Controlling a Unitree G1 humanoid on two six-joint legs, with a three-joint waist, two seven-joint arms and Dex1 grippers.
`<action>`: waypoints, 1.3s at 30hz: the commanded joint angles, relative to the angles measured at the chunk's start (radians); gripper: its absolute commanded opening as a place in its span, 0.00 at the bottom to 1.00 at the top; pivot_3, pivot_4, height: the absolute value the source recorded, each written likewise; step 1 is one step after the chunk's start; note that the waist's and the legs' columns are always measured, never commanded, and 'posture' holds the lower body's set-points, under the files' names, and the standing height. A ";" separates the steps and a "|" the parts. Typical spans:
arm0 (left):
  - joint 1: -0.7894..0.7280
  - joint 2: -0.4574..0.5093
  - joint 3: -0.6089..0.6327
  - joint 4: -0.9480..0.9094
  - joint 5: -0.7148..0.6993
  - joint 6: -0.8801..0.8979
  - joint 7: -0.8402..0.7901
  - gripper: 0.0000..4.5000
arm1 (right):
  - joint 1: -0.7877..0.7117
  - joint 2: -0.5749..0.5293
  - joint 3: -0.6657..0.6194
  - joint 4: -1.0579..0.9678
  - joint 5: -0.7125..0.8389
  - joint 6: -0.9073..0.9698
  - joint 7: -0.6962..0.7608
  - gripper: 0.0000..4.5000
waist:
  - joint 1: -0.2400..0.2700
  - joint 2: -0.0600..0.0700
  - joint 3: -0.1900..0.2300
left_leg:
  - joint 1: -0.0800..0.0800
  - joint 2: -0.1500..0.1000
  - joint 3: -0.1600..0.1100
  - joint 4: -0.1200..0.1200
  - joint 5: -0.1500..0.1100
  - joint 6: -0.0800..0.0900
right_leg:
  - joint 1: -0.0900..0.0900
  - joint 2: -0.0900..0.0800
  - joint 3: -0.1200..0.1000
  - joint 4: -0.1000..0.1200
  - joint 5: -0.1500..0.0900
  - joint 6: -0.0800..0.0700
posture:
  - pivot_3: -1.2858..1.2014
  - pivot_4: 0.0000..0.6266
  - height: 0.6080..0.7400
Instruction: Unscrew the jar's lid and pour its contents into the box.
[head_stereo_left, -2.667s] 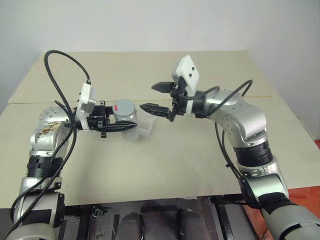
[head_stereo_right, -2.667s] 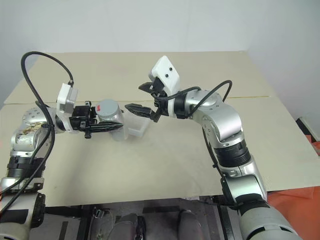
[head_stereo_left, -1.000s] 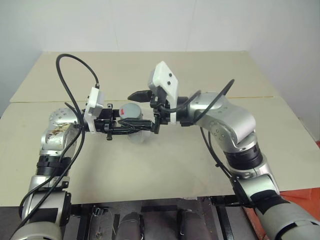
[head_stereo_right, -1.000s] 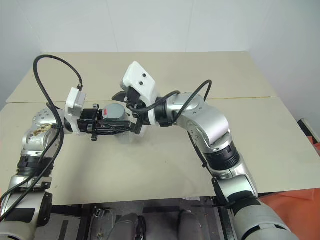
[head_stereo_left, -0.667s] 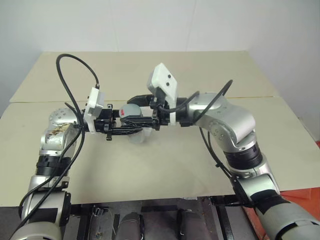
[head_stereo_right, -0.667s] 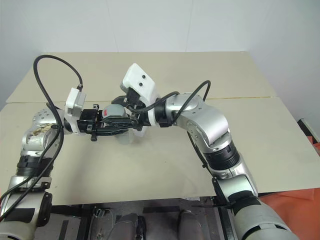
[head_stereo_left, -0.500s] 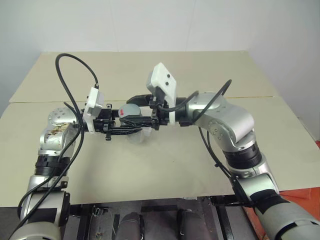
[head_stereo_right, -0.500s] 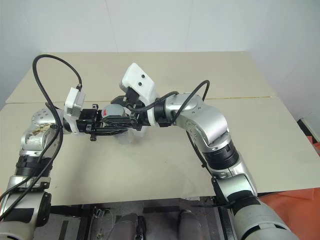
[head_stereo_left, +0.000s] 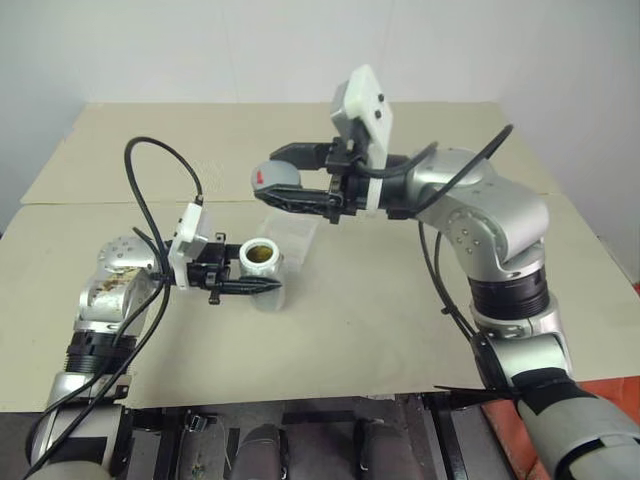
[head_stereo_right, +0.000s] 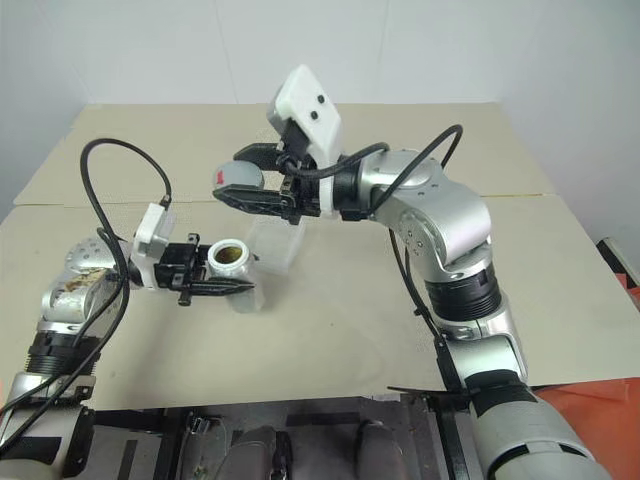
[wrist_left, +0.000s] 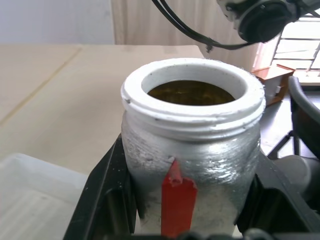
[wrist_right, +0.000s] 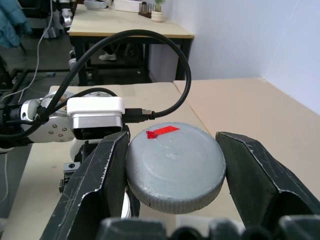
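Next, I let go of the grey lid with my right gripper on the bare table (head_stereo_left: 367, 253) beside the translucent box, away from the jar.
The silvery jar (head_stereo_left: 261, 270) stands upright and uncapped, its white threaded rim open, with my left gripper (head_stereo_left: 262, 287) shut around its body. Brown contents (wrist_left: 191, 92) show inside the mouth. A red strip (wrist_left: 177, 200) runs down the jar's side. The grey lid (head_stereo_left: 275, 178) with a small red mark is lifted off, held above and beyond the jar by my right gripper (head_stereo_left: 282, 176), shut on its rim; in the right wrist view the lid (wrist_right: 175, 164) sits between the two fingers. The translucent box (head_stereo_left: 290, 237) rests on the table just behind the jar.
The beige table (head_stereo_left: 380, 310) has a seam running across its middle. Black cables loop over both arms. A white camera block (head_stereo_left: 362, 103) sits on top of the right wrist, another (head_stereo_left: 186, 245) on the left wrist.
My right gripper closed on the lid and lifted it off the jar, rising up and away. The left gripper sank slightly with the now uncapped jar.
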 joint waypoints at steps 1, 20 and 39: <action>-0.011 0.010 0.025 -0.043 -0.022 -0.002 0.015 0.45 | 0.008 -0.025 -0.026 -0.014 -0.023 -0.036 -0.013 0.61 | 0.000 0.000 0.000 | 0.000 0.000 0.000 0.000 0.000 0.000 | 0.000 0.000 0.000 0.000 0.000 0.000 | 0.52 0.24 1.00; -0.047 0.029 0.161 0.006 -0.065 0.017 0.160 0.45 | 0.246 -0.033 0.031 0.339 -0.367 -0.085 -0.317 0.61 | -0.006 0.000 0.000 | 0.000 0.000 0.000 0.000 0.000 0.000 | 0.000 0.000 0.000 0.000 0.000 0.000 | 0.52 0.24 1.00; -0.184 -0.002 0.067 0.131 0.240 -0.247 0.425 0.45 | 0.221 -0.336 -0.054 0.008 -0.080 0.045 0.225 0.99 | 0.003 0.000 0.000 | 0.000 0.000 0.000 0.000 0.000 0.001 | 0.001 0.000 0.000 -0.002 0.000 0.000 | 0.52 0.24 1.00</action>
